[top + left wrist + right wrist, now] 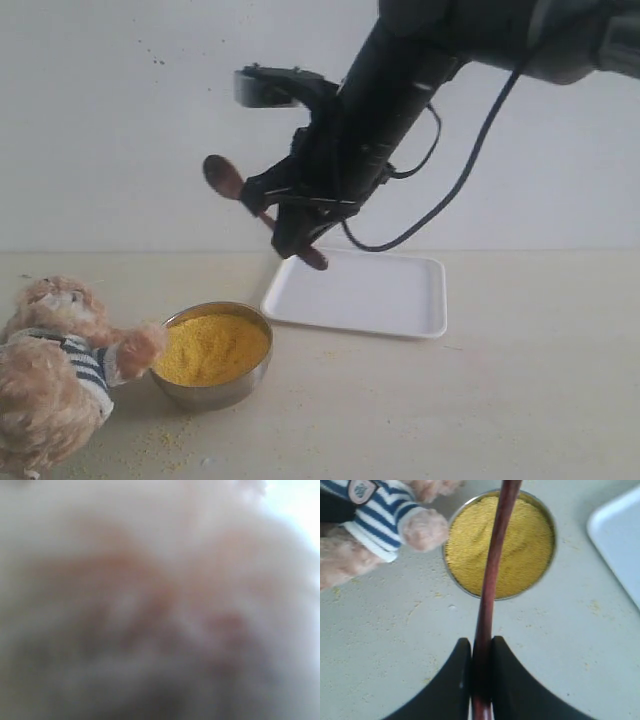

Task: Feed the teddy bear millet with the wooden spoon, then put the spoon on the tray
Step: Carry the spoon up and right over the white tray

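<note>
Next, I set the wooden spoon down with my right gripper in the middle of the white tray (357, 294).
The teddy bear (55, 370) leans at the table's left edge with one paw over the steel bowl (215, 395) of millet (212, 347). Its fur (160, 600) fills the left wrist view as a blur. In the right wrist view a black finger of my left gripper (334, 507) presses on its striped shirt (375, 515). My right gripper (270, 205) hangs high above the bowl, shut on the wooden spoon's (222, 178) handle. From the right gripper (481, 642), the spoon (492, 570) reaches out over the millet (520, 545).
The white tray (380, 295) lies behind and right of the bowl, under the right arm; its corner (620, 535) shows in the right wrist view. Spilled yellow grains (165, 435) dot the table near the bear and bowl.
</note>
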Motion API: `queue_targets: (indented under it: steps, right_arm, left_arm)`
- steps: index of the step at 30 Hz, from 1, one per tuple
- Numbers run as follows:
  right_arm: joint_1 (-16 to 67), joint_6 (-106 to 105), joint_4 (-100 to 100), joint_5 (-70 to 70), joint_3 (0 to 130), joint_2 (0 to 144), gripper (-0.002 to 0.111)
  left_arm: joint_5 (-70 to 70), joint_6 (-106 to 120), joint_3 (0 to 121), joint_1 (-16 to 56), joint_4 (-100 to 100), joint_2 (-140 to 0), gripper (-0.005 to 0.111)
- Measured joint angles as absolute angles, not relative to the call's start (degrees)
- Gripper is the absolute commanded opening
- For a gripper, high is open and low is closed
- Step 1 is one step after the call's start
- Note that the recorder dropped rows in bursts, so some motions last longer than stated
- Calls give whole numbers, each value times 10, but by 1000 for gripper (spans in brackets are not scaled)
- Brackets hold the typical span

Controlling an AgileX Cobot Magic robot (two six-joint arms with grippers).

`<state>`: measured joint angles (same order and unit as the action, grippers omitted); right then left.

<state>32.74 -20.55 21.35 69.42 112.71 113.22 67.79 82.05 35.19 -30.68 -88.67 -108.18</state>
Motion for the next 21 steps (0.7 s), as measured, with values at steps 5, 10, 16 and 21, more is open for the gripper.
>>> queue_targets:
  steps: [5,10,16,21]
  right_arm:
    - [284,-188,210,695,1083,1102,0]
    - [248,-185,199,698,1010,1077,0]
    - [236,-179,198,701,941,1067,0]
    - [236,-178,197,693,945,1053,0]
  left_arm:
    - [678,821,352,-307,-888,-1059,4]
    - [678,824,351,-307,-889,-1037,4]
    - [680,853,351,-307,-938,-1033,4]
    - [680,860,351,-307,-959,-1033,4]
